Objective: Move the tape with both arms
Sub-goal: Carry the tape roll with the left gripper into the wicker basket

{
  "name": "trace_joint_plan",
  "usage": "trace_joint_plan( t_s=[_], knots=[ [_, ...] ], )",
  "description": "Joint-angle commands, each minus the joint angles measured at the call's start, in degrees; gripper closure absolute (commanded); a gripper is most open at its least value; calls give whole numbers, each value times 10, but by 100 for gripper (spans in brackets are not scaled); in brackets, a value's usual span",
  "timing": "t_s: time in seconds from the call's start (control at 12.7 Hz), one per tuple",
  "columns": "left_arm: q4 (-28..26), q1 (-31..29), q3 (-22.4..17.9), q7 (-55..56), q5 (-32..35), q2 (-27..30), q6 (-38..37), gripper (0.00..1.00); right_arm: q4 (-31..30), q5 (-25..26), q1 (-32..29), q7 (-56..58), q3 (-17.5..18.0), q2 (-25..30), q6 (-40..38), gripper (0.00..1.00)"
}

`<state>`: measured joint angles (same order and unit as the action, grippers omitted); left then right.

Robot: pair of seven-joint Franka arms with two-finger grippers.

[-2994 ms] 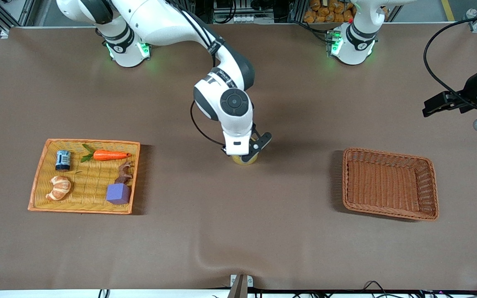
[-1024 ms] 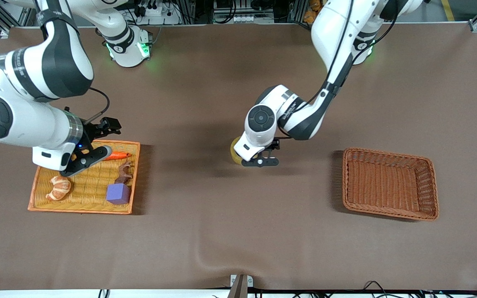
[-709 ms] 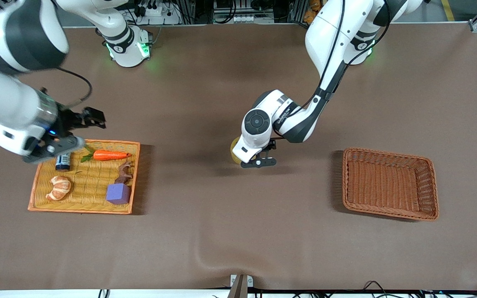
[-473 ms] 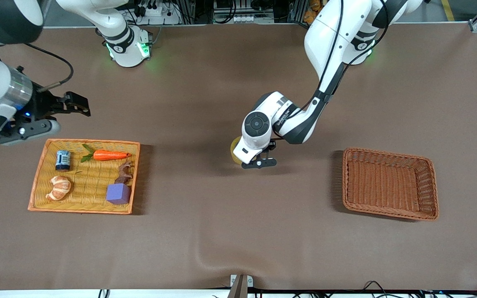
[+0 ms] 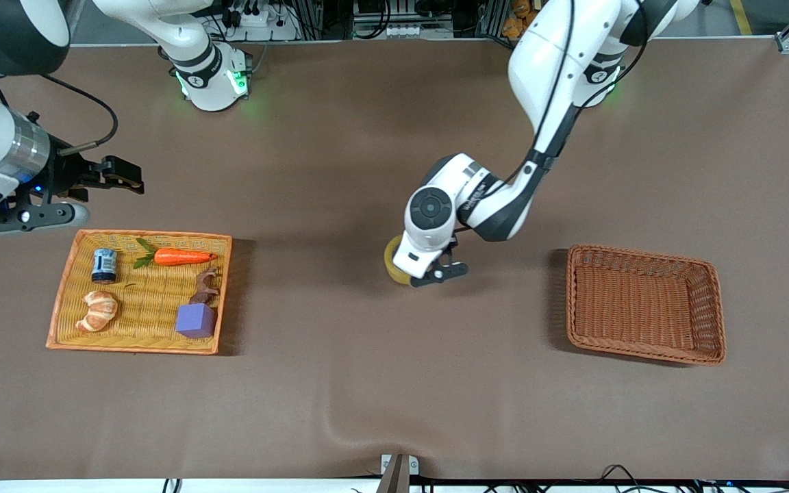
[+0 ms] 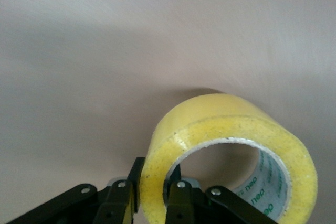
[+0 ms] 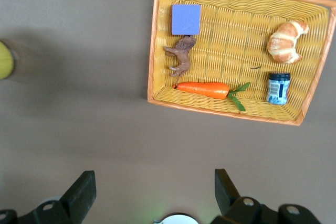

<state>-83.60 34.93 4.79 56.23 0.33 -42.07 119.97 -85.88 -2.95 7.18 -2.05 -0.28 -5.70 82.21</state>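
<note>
I need to let go of the tape with my left gripper inside the empty brown wicker basket (image 5: 624, 296), just off the basket's middle toward the yellow tray.
The tape (image 5: 393, 263) is a yellowish roll at the table's middle, its hole facing up. My left gripper (image 5: 435, 272) is shut on its wall, one finger inside the core and one outside, as the left wrist view shows: tape (image 6: 231, 129), gripper (image 6: 156, 182). I cannot tell whether the roll touches the cloth. My right gripper (image 5: 72, 209) is open and empty, up in the air over the table beside the yellow tray (image 5: 66, 339) at the right arm's end. The right wrist view shows its spread fingers (image 7: 153, 187) and the tape (image 7: 4, 60) at the picture's edge.
The yellow tray (image 7: 152, 51) holds a purple cube (image 5: 195, 320), a carrot (image 5: 182, 257), a croissant (image 5: 98, 310), a small jar (image 5: 104, 265) and a toy animal (image 5: 205, 285). An empty brown wicker basket (image 5: 644, 352) stands toward the left arm's end.
The right arm left the tape at the table's middle and withdrew past the tray. The left arm came in and gripped the tape; lately it turned and shifted slightly toward the front camera.
</note>
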Motion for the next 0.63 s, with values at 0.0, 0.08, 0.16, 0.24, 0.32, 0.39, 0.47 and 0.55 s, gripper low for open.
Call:
trace_joint_plan(
  t_s=[0.0,0.08,0.16,0.24,0.32,0.39,0.47,0.55],
  knots=[
    [-13,-54,-9,13,6,94,-68,100,-27,9,-62,-31,56,50,7,0],
    [-13,-86,-8,11,8,116,-83,100,-25,9,-67,-31,54,51,6,0],
    [-13,-113,-8,8,9,131,-105,100,-25,10,-74,-24,49,52,6,0],
    [-13,-138,-7,-8,9,137,-129,100,-22,8,-90,-18,49,53,7,0],
    [-13,-162,-7,-42,10,140,-140,100,-20,5,-110,-4,53,53,6,0],
    [-15,-191,-8,-90,10,139,-141,100,-20,5,-125,0,55,54,4,0],
    [-15,-226,-8,-134,12,134,-139,100,-19,7,-137,0,56,56,4,0],
    [-17,-261,-7,-190,22,130,-136,100,-19,8,-143,1,56,62,4,0]
  ],
)
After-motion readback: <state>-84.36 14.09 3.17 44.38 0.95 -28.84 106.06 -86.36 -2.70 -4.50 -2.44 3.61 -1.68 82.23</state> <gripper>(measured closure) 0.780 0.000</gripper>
